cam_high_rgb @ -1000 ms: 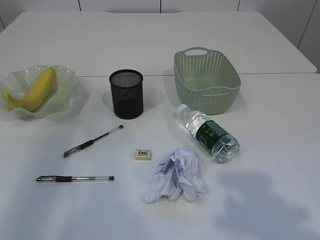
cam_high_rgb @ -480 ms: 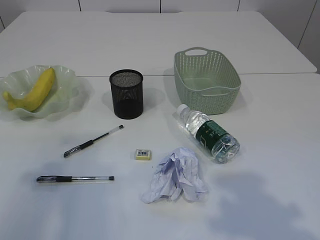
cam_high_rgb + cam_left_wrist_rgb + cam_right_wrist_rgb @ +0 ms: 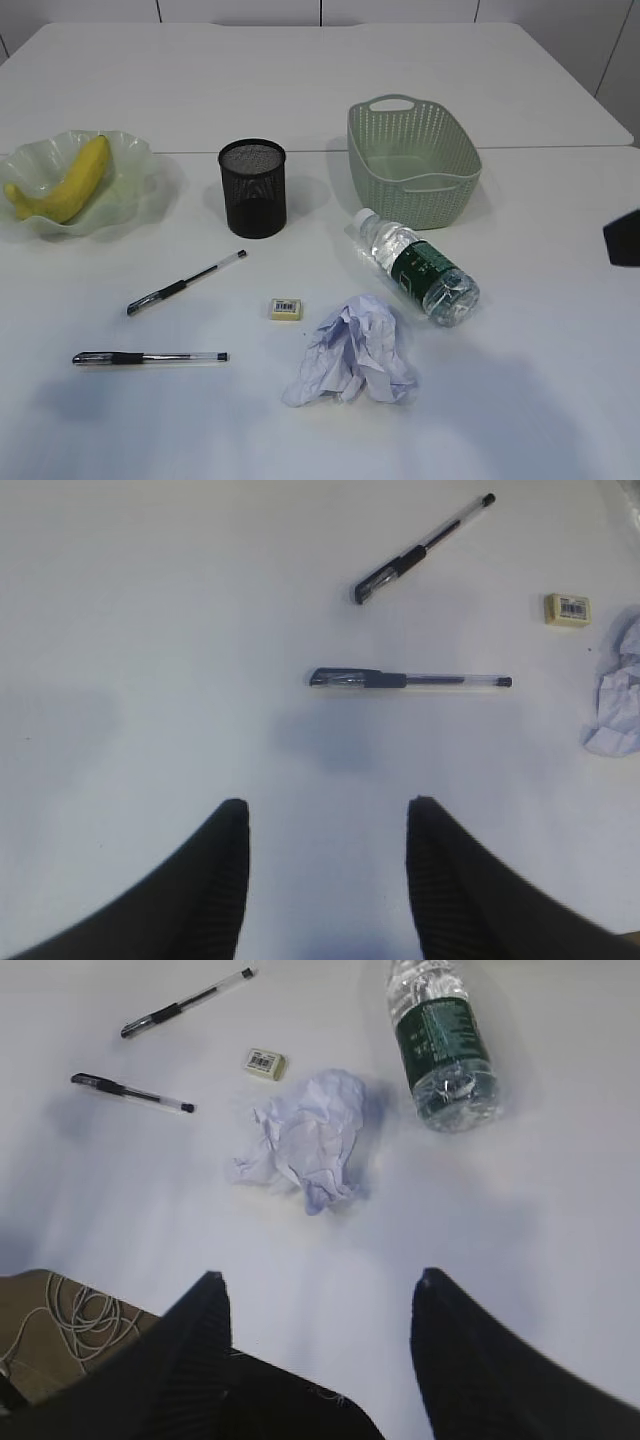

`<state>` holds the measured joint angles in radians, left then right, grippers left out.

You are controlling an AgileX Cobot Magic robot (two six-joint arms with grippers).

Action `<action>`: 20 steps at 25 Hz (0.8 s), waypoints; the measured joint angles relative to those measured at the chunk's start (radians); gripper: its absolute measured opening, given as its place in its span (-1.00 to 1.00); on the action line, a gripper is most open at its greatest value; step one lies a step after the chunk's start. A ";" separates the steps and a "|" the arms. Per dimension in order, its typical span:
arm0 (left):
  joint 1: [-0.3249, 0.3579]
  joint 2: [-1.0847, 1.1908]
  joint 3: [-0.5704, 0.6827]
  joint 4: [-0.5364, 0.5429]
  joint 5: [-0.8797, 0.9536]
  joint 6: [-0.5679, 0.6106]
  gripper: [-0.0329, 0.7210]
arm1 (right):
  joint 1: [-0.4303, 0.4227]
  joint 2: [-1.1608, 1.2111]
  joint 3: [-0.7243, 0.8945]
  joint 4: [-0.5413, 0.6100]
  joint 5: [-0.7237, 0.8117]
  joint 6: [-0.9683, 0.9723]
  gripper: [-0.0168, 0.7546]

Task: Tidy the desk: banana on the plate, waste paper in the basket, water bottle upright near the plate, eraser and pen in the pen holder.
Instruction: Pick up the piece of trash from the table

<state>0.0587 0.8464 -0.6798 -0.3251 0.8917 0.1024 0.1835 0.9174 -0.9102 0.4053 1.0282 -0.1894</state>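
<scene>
The crumpled waste paper is next for my right gripper, which should go to it and close on the waste paper's middle folds (image 3: 349, 366) (image 3: 304, 1152), toward its near side.
A yellow banana (image 3: 65, 182) lies in the pale green wavy plate (image 3: 135, 160) at far left. The water bottle (image 3: 418, 268) lies on its side in front of the green basket (image 3: 413, 160). Crumpled waste paper (image 3: 352, 350) sits near the front, with the small eraser (image 3: 286, 309) to its left. Two pens (image 3: 186, 283) (image 3: 150, 357) lie left of the eraser, in front of the black mesh pen holder (image 3: 253, 187). My left gripper (image 3: 325, 805) hangs open and empty above bare table, short of the nearer pen (image 3: 410, 680). My right gripper (image 3: 318, 1280) is open and empty, short of the paper (image 3: 305, 1140) and the bottle (image 3: 442, 1045).
A dark part of the right arm (image 3: 622, 238) shows at the right edge of the exterior view. The table's near edge, with a coil of cable (image 3: 75, 1315) below it, appears in the right wrist view. A second white table stands behind.
A dark part of the right arm has come into the exterior view at the right edge, and the arm shadows on the table front have shifted. The objects have not moved.
</scene>
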 joint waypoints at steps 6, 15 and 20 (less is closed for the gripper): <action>0.000 -0.004 0.000 -0.027 0.008 -0.002 0.05 | 0.061 0.167 -0.159 0.000 0.034 0.000 0.15; 0.000 -0.004 0.000 -0.051 0.012 -0.002 0.05 | 0.280 0.514 -0.344 -0.196 0.070 0.081 0.15; 0.000 -0.004 0.000 -0.051 0.010 -0.002 0.05 | 0.383 0.719 -0.428 -0.281 0.081 0.089 0.15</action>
<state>0.0587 0.8424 -0.6798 -0.3762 0.9016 0.1007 0.5670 1.6362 -1.3383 0.1241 1.1096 -0.1000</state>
